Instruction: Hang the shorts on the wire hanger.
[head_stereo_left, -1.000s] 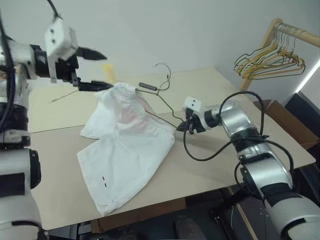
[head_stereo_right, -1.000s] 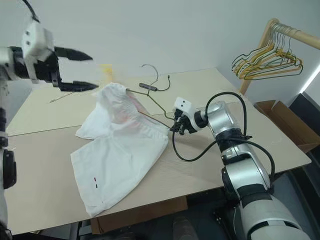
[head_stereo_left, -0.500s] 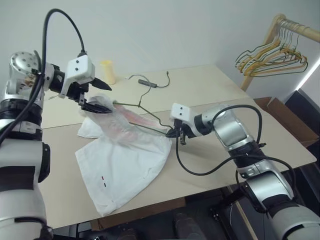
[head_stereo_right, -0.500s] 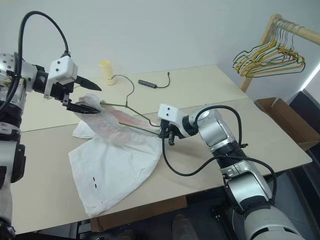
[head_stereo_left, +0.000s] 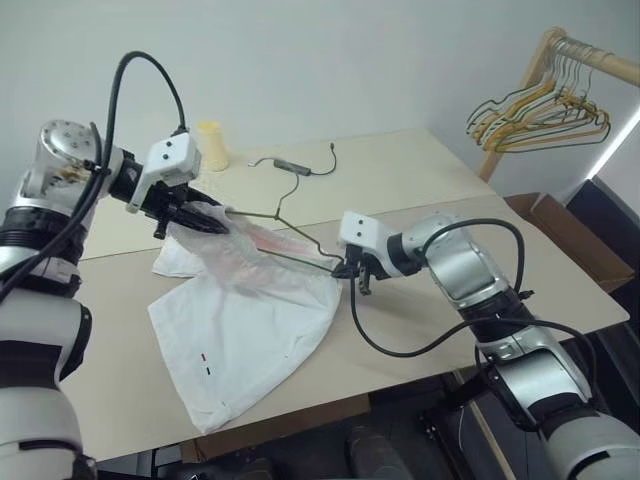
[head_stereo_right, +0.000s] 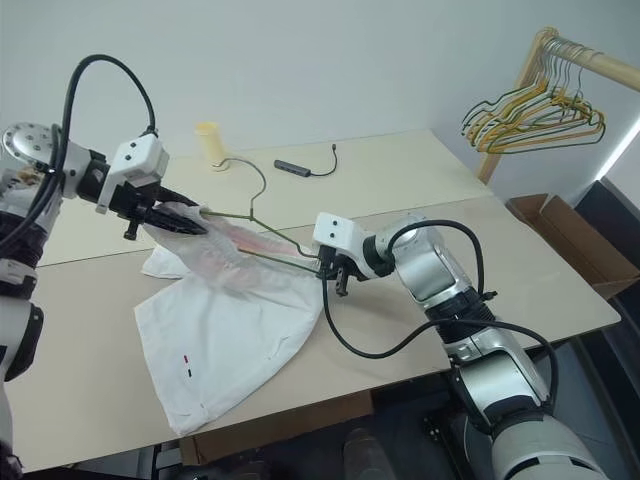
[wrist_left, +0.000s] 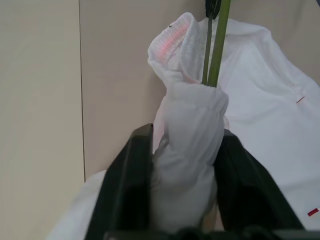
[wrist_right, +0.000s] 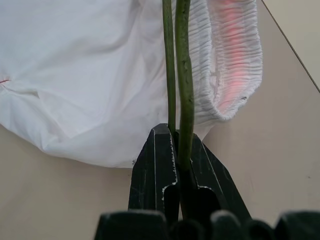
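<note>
The near corner of the hanger pokes out of the waistband, so next my right gripper lets go of the hanger's corner, grabs the waistband's near end (wrist_right: 222, 111) and pulls it over that corner.
The white shorts (head_stereo_left: 250, 320) lie spread on the table, their gathered waistband lifted at the far left. My left gripper (head_stereo_left: 200, 222) is shut on that bunched waistband, and cloth (wrist_left: 187, 150) fills the gap between its black fingers (wrist_left: 135, 170). The thin dark wire hanger (wrist_right: 182, 60) runs through the waistband opening, and its hook (head_stereo_left: 290, 190) rises over the table. My right gripper (head_stereo_left: 350, 270) is shut on the hanger's near corner, just right of the shorts. A pink stain (head_stereo_left: 265, 240) shows on the raised cloth.
A wooden rack (head_stereo_left: 550, 50) with bunched yellow, green and dark hangers (head_stereo_left: 540, 110) stands at the far right. A pale yellow cup (head_stereo_left: 210, 145) and a dark cable (head_stereo_left: 295, 165) sit at the table's (head_stereo_left: 430, 180) back. A cardboard box (head_stereo_left: 560, 225) is beside the table's right edge.
My left gripper came down from above the table and closed on the waistband. My right gripper drew the hanger left and slightly to the front, so the wire now lies lower, with its far end inside the waistband.
</note>
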